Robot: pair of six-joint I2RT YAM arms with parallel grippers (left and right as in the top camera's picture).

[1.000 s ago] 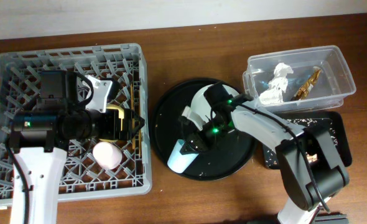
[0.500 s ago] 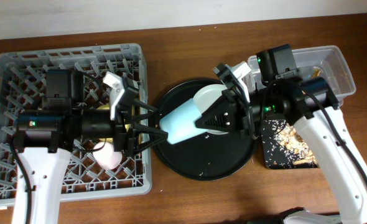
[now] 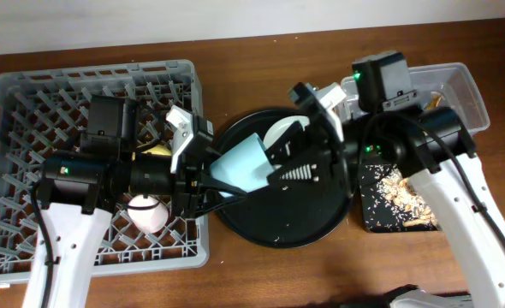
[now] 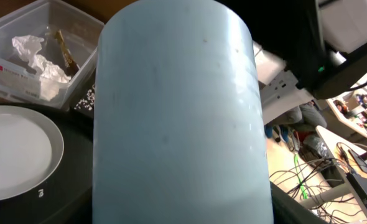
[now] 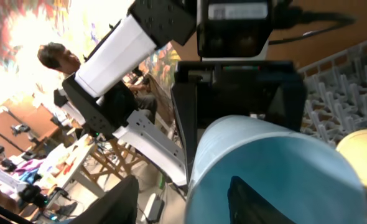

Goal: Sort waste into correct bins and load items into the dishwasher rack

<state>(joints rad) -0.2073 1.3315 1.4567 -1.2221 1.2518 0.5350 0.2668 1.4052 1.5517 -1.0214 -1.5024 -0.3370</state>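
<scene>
The robot's left gripper needs to release the light-blue cup in the grey dishwasher rack [image 3: 147, 128] behind the yellow bowl.
The light-blue cup [image 3: 244, 162] lies on its side in the air over the large round black tray [image 3: 278, 224], between both grippers. My left gripper [image 3: 211, 180] is shut on its body, and the cup fills the left wrist view [image 4: 177, 124]. My right gripper [image 3: 284, 161] is open at the cup's mouth. One finger is inside the cup [image 5: 283, 168] and one outside, both off the wall. The pink cup [image 3: 147, 214] sits in the grey dishwasher rack [image 3: 30, 94]. The pale plate [image 3: 282, 133] lies on the round tray. The chopsticks are out of view.
The clear tub [image 3: 462, 81] at the back right holds the white napkin [image 4: 37, 56] and the brown-gold wrapper [image 4: 65, 53]. The shallow black tray [image 3: 398, 205] in front of it holds brown scraps. A bit of the yellow bowl [image 3: 156, 150] shows in the rack under my left arm.
My right gripper lifted the light-blue cup off the round tray and carried it slightly toward the back. My left gripper came out of the rack, closed around the cup, and the right fingers have spread.
</scene>
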